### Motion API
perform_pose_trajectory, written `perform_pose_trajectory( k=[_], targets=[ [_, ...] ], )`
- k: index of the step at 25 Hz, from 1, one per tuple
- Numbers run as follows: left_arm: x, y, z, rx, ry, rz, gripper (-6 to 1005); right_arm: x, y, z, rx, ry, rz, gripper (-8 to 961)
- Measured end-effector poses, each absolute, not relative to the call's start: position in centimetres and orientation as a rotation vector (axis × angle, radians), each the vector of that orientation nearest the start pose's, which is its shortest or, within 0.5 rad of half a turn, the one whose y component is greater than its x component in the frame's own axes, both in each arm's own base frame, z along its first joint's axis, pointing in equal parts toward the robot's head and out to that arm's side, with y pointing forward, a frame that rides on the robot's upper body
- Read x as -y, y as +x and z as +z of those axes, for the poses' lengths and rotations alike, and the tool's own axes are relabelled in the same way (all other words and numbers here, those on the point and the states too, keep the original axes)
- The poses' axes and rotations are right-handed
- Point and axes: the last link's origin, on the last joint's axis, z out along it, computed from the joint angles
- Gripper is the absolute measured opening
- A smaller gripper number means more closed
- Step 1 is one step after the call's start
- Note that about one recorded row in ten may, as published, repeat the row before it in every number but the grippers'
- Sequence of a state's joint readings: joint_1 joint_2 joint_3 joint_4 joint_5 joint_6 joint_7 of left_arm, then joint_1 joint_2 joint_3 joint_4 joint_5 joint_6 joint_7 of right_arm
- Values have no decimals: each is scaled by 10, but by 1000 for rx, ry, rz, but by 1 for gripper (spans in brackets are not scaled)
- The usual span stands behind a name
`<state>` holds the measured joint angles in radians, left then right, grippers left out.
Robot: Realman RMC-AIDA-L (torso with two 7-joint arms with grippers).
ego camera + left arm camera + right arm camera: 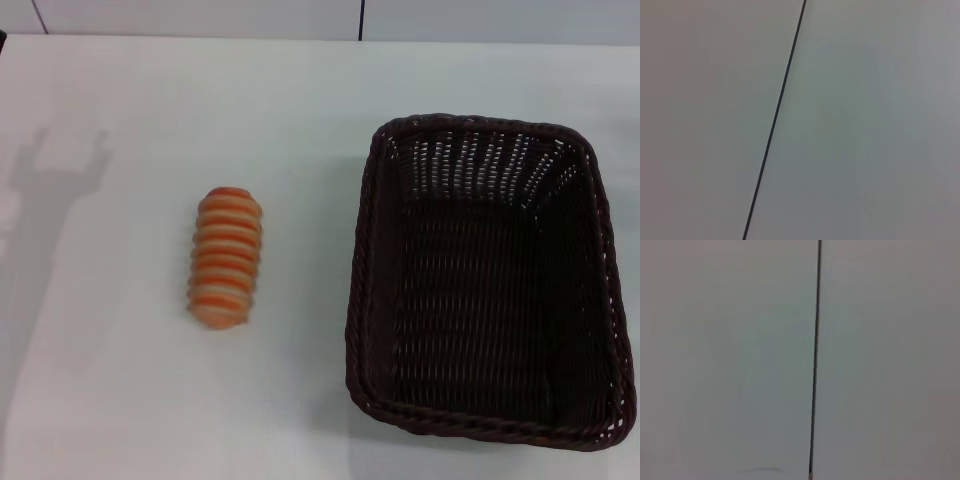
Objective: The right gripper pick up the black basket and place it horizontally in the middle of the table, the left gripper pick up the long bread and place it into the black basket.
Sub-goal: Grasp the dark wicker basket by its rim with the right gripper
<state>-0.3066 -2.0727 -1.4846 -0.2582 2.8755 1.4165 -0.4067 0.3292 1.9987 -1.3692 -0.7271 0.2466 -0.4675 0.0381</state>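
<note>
The fingers of my right gripper should close on the black basket at the middle of its long rim (609, 255), on the basket's side away from the long bread.
The long bread (226, 257) lies on the white table (120, 380), left of centre, striped orange and cream side up, its long axis running away from me. The black basket (485, 280) stands upright and empty on the right side of the table, its long side also running away from me. Bread and basket are apart. Neither gripper shows in any view. Only a gripper-shaped shadow (60, 165) falls on the table at the far left. Both wrist views show plain pale panels with a thin dark seam (777, 120) (815, 360).
The table's far edge meets a pale wall with dark seams (361, 18). The basket's near right corner (620, 430) reaches the edge of the head view. Bare white tabletop lies between bread and basket and in front of the bread.
</note>
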Motion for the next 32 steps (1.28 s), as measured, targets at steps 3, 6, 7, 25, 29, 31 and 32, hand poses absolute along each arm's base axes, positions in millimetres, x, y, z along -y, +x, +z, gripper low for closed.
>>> perform_pose_trajectory(
  k=[3, 6, 7, 25, 29, 31, 32],
  targets=[
    [-306, -323, 44, 473, -1373, -1057, 805, -398, 333, 112, -633, -1363, 407, 636],
    [-308, -320, 44, 468, -1377, -1070, 805, -399, 319, 111, -637, -1398, 351, 633],
    [-308, -320, 44, 467, -1376, -1071, 805, -399, 311, 113, -648, -1416, 321, 632],
    [-312, -319, 49, 457, -1371, -1077, 804, -383, 226, 127, -889, -1572, 80, 630],
    [-312, -319, 50, 452, -1367, -1073, 803, -371, 202, 123, -985, -1634, 84, 630],
    [-311, -321, 53, 452, -1360, -1070, 803, -361, 188, 116, -1080, -1694, 115, 630],
    [-311, -322, 54, 452, -1355, -1066, 803, -358, 183, 114, -1110, -1709, 121, 630]
  ],
)
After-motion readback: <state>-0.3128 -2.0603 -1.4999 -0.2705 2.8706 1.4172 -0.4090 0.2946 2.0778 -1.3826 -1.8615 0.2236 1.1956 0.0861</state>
